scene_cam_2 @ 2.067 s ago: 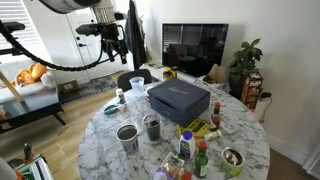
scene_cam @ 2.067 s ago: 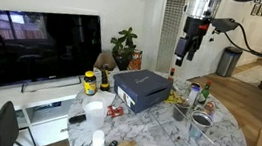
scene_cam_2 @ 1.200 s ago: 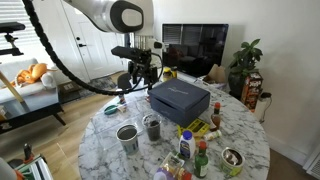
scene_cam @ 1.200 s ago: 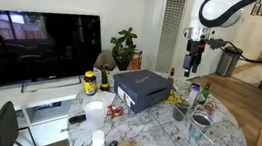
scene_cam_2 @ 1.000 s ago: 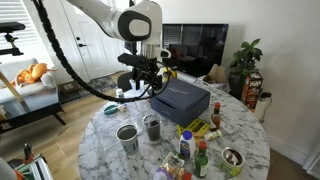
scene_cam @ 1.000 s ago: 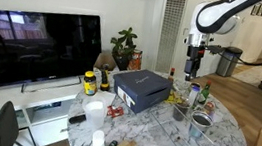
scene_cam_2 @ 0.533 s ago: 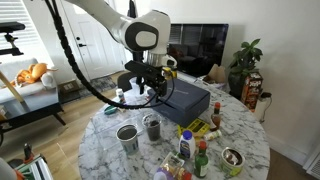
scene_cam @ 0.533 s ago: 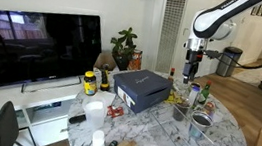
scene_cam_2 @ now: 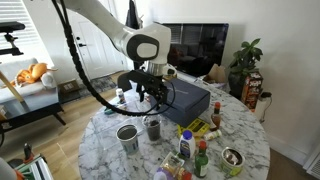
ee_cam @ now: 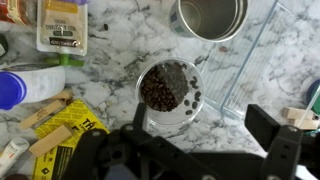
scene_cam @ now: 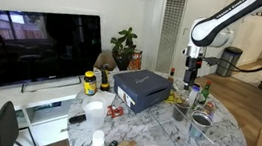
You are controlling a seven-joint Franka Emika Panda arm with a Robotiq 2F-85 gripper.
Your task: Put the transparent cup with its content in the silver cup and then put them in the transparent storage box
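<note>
The robot's gripper will next move to the transparent cup's rim point(scene_cam: 180, 104) point(ee_cam: 148, 118), on the side facing the yellow packet, and close there.
The transparent cup point(ee_cam: 168, 92) holds dark coffee beans and stands on the marble table, just above my gripper in the wrist view. It also shows in both exterior views point(scene_cam_2: 152, 127) point(scene_cam: 180, 111). The silver cup point(ee_cam: 210, 15) stands empty next to it, seen in both exterior views point(scene_cam_2: 127, 135) point(scene_cam: 202, 121). The transparent storage box point(ee_cam: 250, 60) shows a clear edge to the right of the cups. My gripper point(ee_cam: 200, 125) point(scene_cam_2: 152, 100) point(scene_cam: 189, 82) is open and empty, a little above the transparent cup.
A dark blue-grey closed box point(scene_cam_2: 180, 100) sits mid-table behind the cups. Sauce bottles point(scene_cam_2: 190, 150) and a yellow packet point(ee_cam: 70, 125) crowd one side. A blue-capped bottle point(ee_cam: 10, 88) lies at the wrist view's left edge. A white cylinder point(scene_cam: 94, 114) stands near the table's edge.
My arm has come down from high above the table's far side and moved over the transparent cup. The gripper stays open. The cups and boxes have not moved.
</note>
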